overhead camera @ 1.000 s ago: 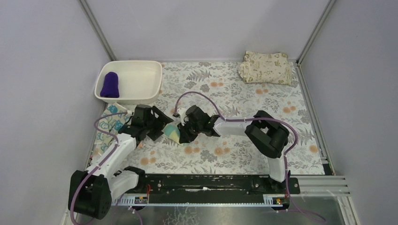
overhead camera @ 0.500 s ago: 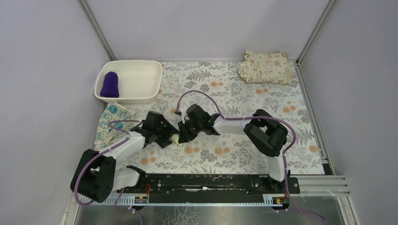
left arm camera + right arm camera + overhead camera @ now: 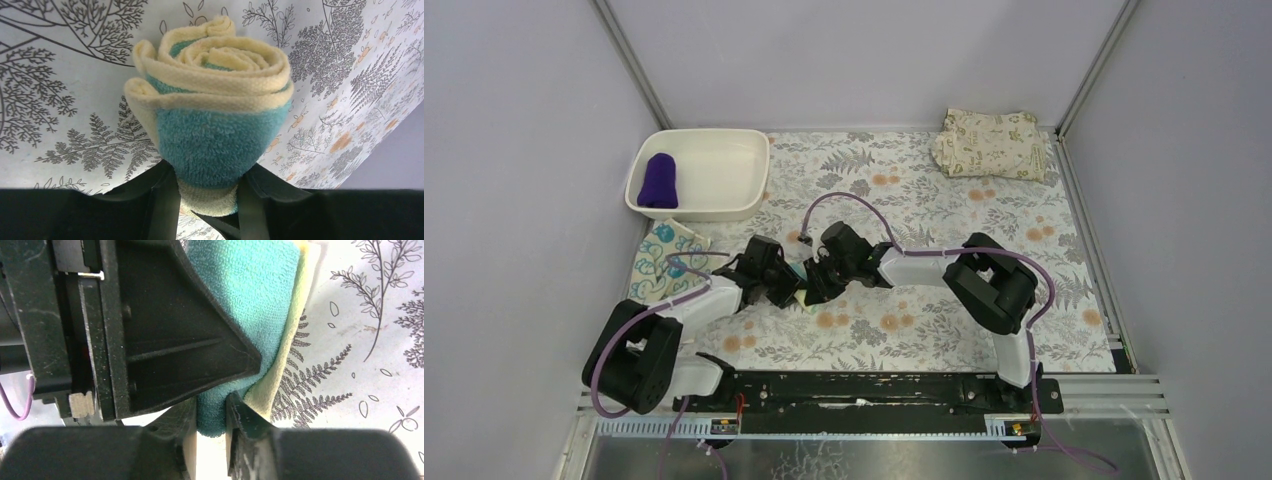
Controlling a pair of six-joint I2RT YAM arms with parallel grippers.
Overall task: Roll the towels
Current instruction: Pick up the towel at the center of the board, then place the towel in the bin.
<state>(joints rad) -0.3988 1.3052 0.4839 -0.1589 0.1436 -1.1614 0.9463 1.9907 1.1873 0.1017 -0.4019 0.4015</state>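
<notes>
Next, I set the rolled pale yellow and teal towel, now held above the table cover, down with my left gripper, next to the dark purple towel in the white tub (image 3: 691, 180).
A rolled pale yellow and teal towel (image 3: 215, 100) is held end-on in my left gripper (image 3: 207, 192), whose fingers squeeze its lower end above the leaf-printed table cover. My right gripper (image 3: 213, 412) is shut on a teal fold of the same towel (image 3: 250, 285), right beside a left finger (image 3: 175, 330). In the top view both grippers, left (image 3: 786, 288) and right (image 3: 812, 288), meet at mid-table and hide most of the roll (image 3: 800, 296). A rolled dark purple towel (image 3: 659, 180) lies in the white tub (image 3: 754, 180). A teal and white patterned towel (image 3: 659, 265) lies flat at the left.
A folded beige leaf-printed cloth (image 3: 989, 143) lies at the back right corner. The white tub stands at the back left. Grey walls close in the table on three sides. Purple cables loop over both arms.
My left gripper has moved right, up against the right gripper, and closed on the roll. The roll, partly visible before, is now mostly hidden between them. The right arm barely moved.
</notes>
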